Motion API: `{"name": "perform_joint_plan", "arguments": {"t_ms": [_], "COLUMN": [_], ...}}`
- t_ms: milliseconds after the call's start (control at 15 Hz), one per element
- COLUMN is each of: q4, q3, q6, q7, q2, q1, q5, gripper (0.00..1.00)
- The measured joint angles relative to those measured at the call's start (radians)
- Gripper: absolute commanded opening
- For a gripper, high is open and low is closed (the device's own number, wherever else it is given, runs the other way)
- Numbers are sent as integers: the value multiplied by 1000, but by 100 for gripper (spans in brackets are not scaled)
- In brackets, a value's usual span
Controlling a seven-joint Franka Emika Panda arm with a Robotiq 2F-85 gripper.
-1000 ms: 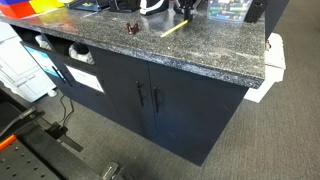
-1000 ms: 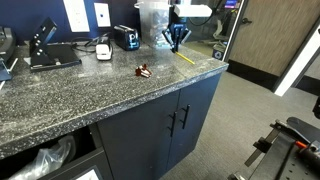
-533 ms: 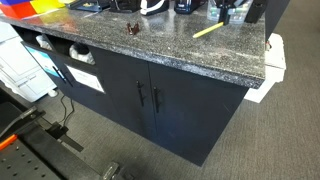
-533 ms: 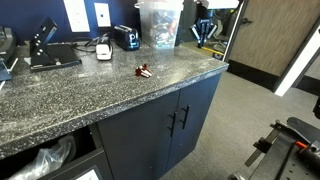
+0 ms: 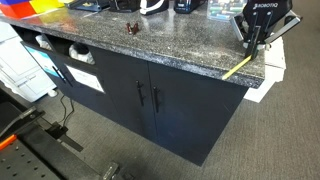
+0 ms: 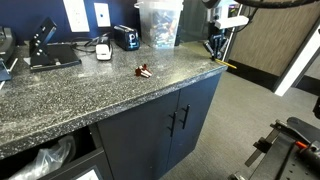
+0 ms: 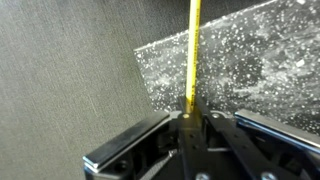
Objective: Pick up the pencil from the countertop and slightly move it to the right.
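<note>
The yellow pencil, now hanging over the far end corner, will be released from my gripper on the end corner of the speckled countertop (image 5: 239, 66) (image 7: 192, 70), with the pencil's tip at the countertop's front edge.
The thin yellow pencil (image 5: 240, 67) is held in my gripper (image 5: 249, 50), hanging over the far end corner of the dark speckled countertop (image 5: 150, 45). In an exterior view the gripper (image 6: 216, 48) is at the counter's end with the pencil (image 6: 224, 65) poking out below it. In the wrist view the fingers (image 7: 190, 112) are shut on the pencil (image 7: 194, 50), which runs straight away from them, across the countertop's edge (image 7: 250, 60), with carpet beyond.
A small dark reddish-brown object (image 5: 132, 29) (image 6: 144, 71) lies mid-counter. A clear plastic container (image 6: 159, 24), a dark device (image 6: 125, 38) and a black stand (image 6: 48, 48) sit along the back. Navy cabinet doors (image 5: 165, 100) are below; grey carpet surrounds.
My gripper has carried the pencil along the counter from its middle to the end corner, where it hangs over the edge.
</note>
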Motion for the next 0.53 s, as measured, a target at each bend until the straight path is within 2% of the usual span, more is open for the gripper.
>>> {"name": "perform_joint_plan", "arguments": {"t_ms": [333, 533], "q4": [87, 86], "q3": [-1, -5], "q6": [0, 14], "q7": [11, 27], "q2": [53, 54], "q1": [6, 11], "q5": [-18, -24], "gripper": [2, 2]}}
